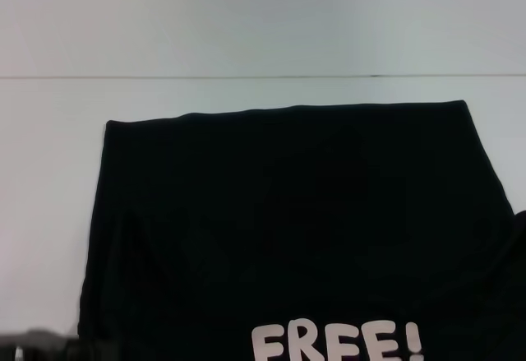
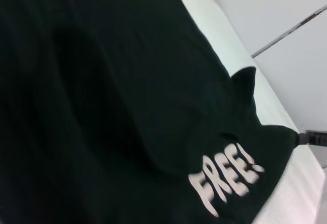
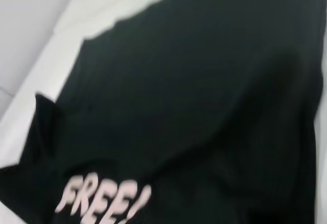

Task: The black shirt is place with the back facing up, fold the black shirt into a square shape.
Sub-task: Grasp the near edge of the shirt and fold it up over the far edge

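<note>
My left gripper has the black shirt's near corner. It will let go of that corner at its far corner on that same side (image 1: 136, 108).
The black shirt (image 1: 288, 213) lies spread over the white table (image 1: 49, 172), filling the near middle of the head view. Its far edge is straight. A cream "FREE!" print (image 1: 337, 343) faces up at the near edge, on a part of the cloth that is turned over. Part of my left gripper (image 1: 33, 346) shows as a grey piece at the near left corner, beside the cloth. In the left wrist view the shirt (image 2: 127, 106) is drawn to a point at my right gripper (image 2: 312, 138), which pinches that corner. One sleeve tip (image 2: 245, 78) stands up near it.
Bare white table (image 1: 263, 32) stretches beyond the shirt's far edge, crossed by a thin dark seam (image 1: 246, 76). More white surface lies to the left of the shirt.
</note>
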Available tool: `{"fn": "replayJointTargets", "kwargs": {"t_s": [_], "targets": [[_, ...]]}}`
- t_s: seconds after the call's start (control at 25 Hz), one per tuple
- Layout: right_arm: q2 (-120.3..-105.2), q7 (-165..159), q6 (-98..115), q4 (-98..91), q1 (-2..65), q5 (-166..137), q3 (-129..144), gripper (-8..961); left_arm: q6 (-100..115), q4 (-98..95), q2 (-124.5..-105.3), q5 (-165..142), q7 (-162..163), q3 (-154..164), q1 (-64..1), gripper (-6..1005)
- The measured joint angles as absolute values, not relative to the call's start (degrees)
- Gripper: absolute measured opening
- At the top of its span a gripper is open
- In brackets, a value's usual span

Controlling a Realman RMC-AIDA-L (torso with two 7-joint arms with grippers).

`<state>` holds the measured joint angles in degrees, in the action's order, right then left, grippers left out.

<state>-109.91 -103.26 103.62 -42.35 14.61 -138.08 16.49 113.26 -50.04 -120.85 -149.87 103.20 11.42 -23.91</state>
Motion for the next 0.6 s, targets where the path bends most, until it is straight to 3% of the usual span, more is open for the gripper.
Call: {"fn": "replayJointTargets", "kwargs": {"t_s": [0.4, 0.6], "targets": [[-108.46, -105.33, 90.91, -38.42, 27.92, -138.32, 12.78, 27, 96.41, -40.95, -114.48, -148.89, 108.65, 9.86, -38.56, 5], [-107.88, -107.02, 80.81, -33.18, 33.82, -138.35, 16.24, 28, 82.64, -35.84, -112.87, -148.89, 111.05, 10.43, -43.62, 11]]}}
